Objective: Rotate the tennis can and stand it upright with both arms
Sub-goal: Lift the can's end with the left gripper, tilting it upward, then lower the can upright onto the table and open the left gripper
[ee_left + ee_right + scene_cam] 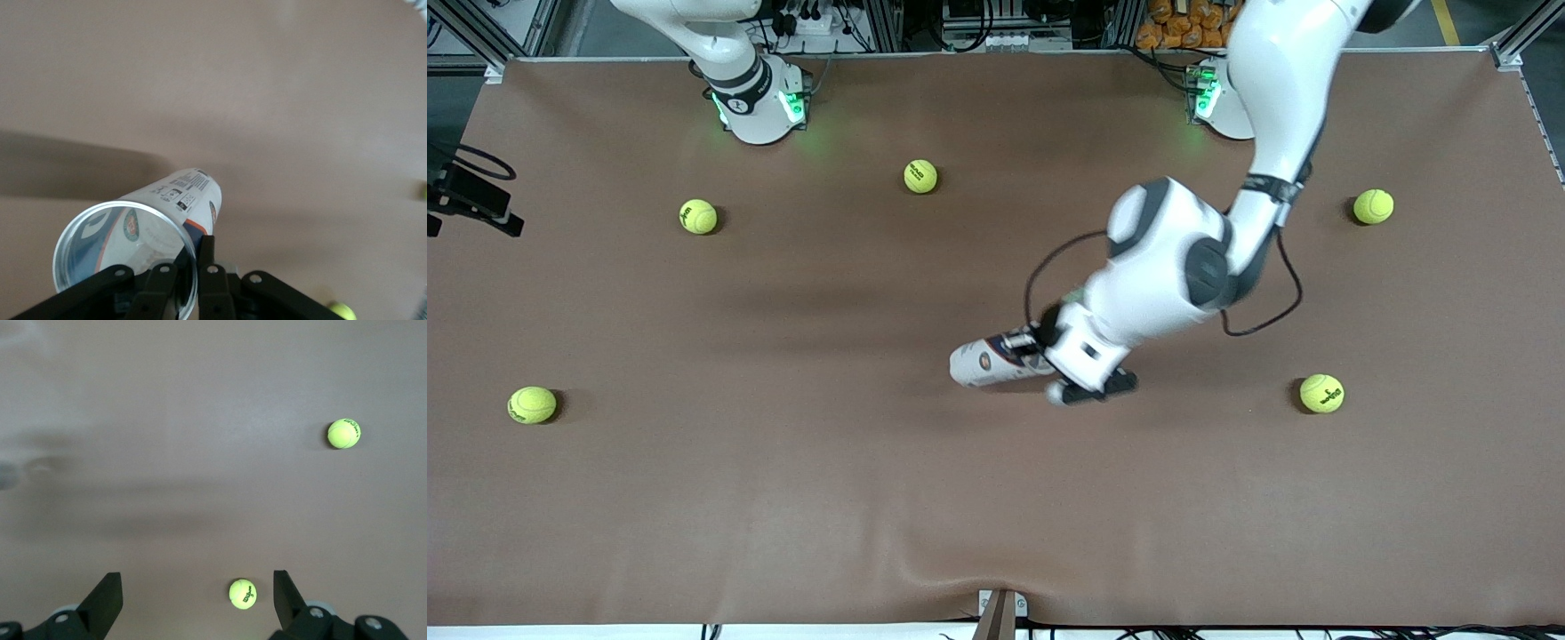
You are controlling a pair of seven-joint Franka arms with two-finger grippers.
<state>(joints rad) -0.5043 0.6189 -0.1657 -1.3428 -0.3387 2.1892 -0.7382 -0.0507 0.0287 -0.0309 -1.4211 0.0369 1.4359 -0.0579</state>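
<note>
Next, my left gripper releases the tennis can. The can will be standing upright on the bare middle of the brown table [1000, 340].
The tennis can [983, 363] is held on its side above the middle of the brown table, its open silvery rim toward my left gripper [1039, 343]. In the left wrist view the can [170, 207] shows its white and navy label, and the left gripper [193, 261] is shut on the rim wall, one finger [208, 250] outside and the other inside. My right arm [738, 80] stays by its base. Its gripper is at the left edge of the front view. In the right wrist view the right gripper [197, 587] is open and empty, high over the table.
Several yellow-green tennis balls lie around the table: [920, 176], [698, 216], [532, 404], [1373, 206], [1321, 393]. Two balls show under the right gripper [242, 593], [343, 433]. The left arm's black cable [1263, 320] loops above the cloth.
</note>
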